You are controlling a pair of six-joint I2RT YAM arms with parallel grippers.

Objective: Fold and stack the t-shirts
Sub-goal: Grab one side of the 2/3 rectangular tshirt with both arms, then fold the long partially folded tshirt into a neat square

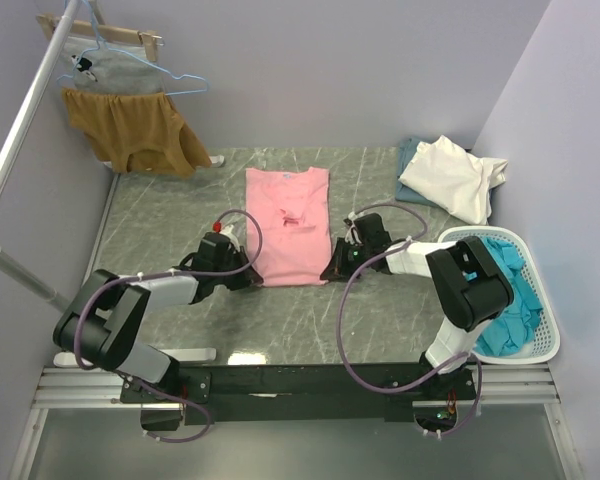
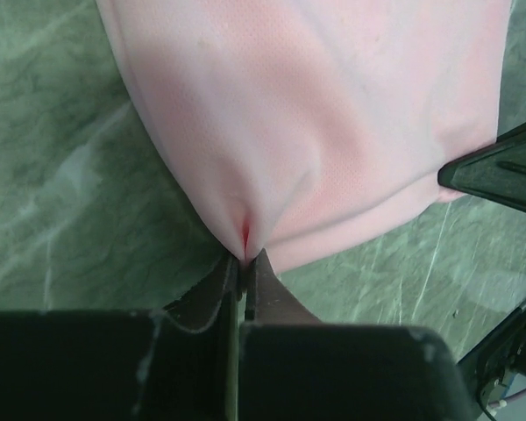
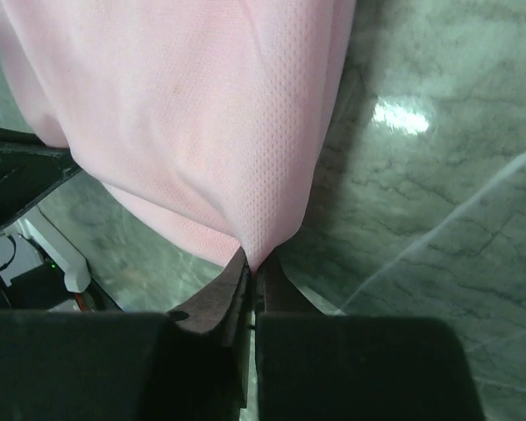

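The pink t-shirt corner in my left gripper will be let go at the shirt's far end, so that the shirt is folded about in half.
A light pink t-shirt (image 1: pixel 287 222) lies flat in the middle of the green marble table (image 1: pixel 160 215), sleeves folded in, forming a long rectangle. My left gripper (image 1: pixel 250 273) is shut on its near left corner; the left wrist view shows the pink cloth (image 2: pixel 316 123) pinched between the fingertips of the left gripper (image 2: pixel 245 256). My right gripper (image 1: pixel 332 268) is shut on the near right corner, the pink fabric (image 3: pixel 202 123) puckering into the tips of the right gripper (image 3: pixel 255 266). A cream-white t-shirt (image 1: pixel 452 176) lies folded over a grey-blue t-shirt (image 1: pixel 412 152) at the back right.
A white basket (image 1: pixel 548 350) at the right holds teal shirts (image 1: pixel 508 290). A mustard-brown garment (image 1: pixel 135 130) and a grey one (image 1: pixel 100 62) hang on a rail (image 1: pixel 25 125) at the back left. Walls close in the table at the back and sides.
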